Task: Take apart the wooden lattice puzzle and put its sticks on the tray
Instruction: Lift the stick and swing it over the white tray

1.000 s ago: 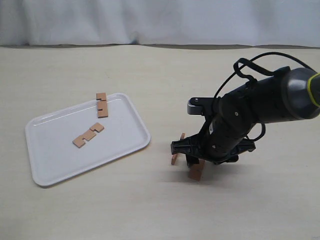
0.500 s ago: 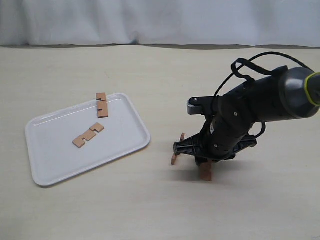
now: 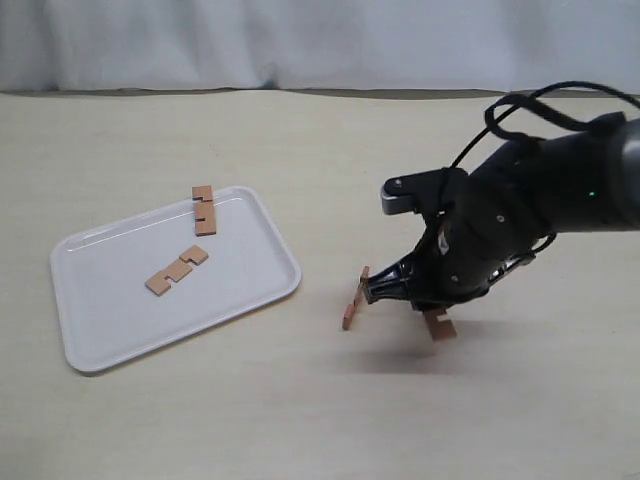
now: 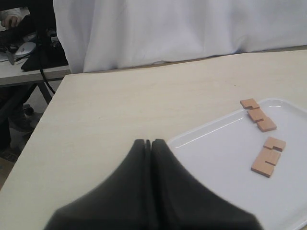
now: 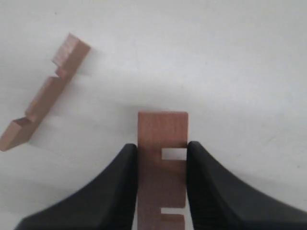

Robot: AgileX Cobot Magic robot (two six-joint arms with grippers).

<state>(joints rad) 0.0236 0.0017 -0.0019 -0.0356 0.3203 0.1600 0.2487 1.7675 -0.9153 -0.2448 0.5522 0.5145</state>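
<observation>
The stick in my right gripper should be let go on the tray (image 3: 232, 262) between the middle stick and the tray's rim nearest the arm.
My right gripper (image 3: 436, 318) (image 5: 162, 148) is shut on one notched reddish-brown stick (image 5: 162, 139) (image 3: 439, 326), held a little above the table right of the tray. A second stick (image 3: 354, 299) (image 5: 44, 107) stands on edge on the table just left of it, apart from the held one. The white tray (image 3: 110, 320) (image 4: 225, 182) lies at the left with two sticks on it: one (image 3: 204, 210) (image 4: 258, 115) near its far rim, one (image 3: 176, 270) (image 4: 267, 156) near its middle. No interlocked lattice shows. My left gripper (image 4: 150, 143) is shut and empty, seen only in its wrist view, over the tray's edge.
A white curtain (image 3: 320, 40) runs along the table's far edge. In the left wrist view the table's side edge (image 4: 45, 120) drops off, with a desk and cables (image 4: 29, 52) beyond it.
My right gripper has moved right and lifted, carrying one stick away from the other. The standing stick stays behind on the table. The tray's sticks have not moved.
</observation>
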